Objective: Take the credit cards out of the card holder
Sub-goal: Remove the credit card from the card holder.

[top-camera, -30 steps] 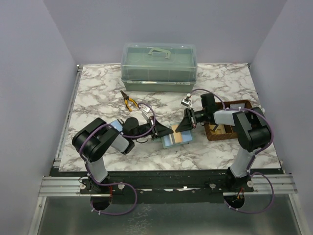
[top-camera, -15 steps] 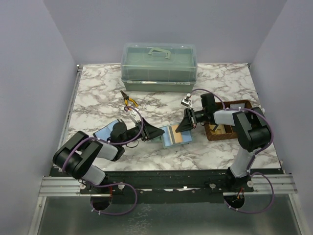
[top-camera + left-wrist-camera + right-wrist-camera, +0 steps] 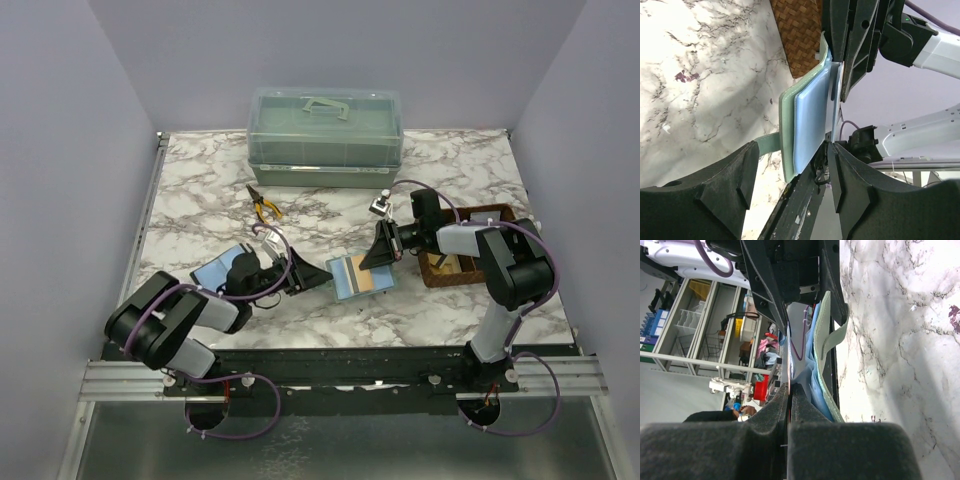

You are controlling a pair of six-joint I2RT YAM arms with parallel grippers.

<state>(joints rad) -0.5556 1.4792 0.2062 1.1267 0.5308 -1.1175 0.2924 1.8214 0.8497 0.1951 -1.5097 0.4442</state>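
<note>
My left gripper is to pinch the card holder's free edge point(image 3: 791, 169) first, as the card holder still clings to the tan credit card, and then my right gripper needs to pull the card.
The card holder point(image 3: 352, 278) is held open above the marble, grey-green outside and blue inside, with a tan credit card point(image 3: 373, 281) showing in it. My left gripper point(image 3: 312, 275) stands open just left of the holder and grips nothing. In the left wrist view the holder point(image 3: 809, 117) stands edge-on just ahead of the open left gripper point(image 3: 790, 172). My right gripper point(image 3: 384, 252) is shut on the tan card, near the holder's middle. In the right wrist view the right gripper point(image 3: 790, 392) pinches a thin card edge-on, beside the holder's point(image 3: 823, 335) blue pockets.
A brown woven basket point(image 3: 483, 262) sits right of the holder, under the right arm. A green lidded box point(image 3: 325, 135) stands at the back. Yellow-handled pliers point(image 3: 265, 208) lie mid-table. A blue panel point(image 3: 216, 268) lies under the left arm.
My left gripper has opened, let go of the holder's left edge and drawn back a little to the left, with its arm sinking lower. The right gripper has stayed shut in place.
</note>
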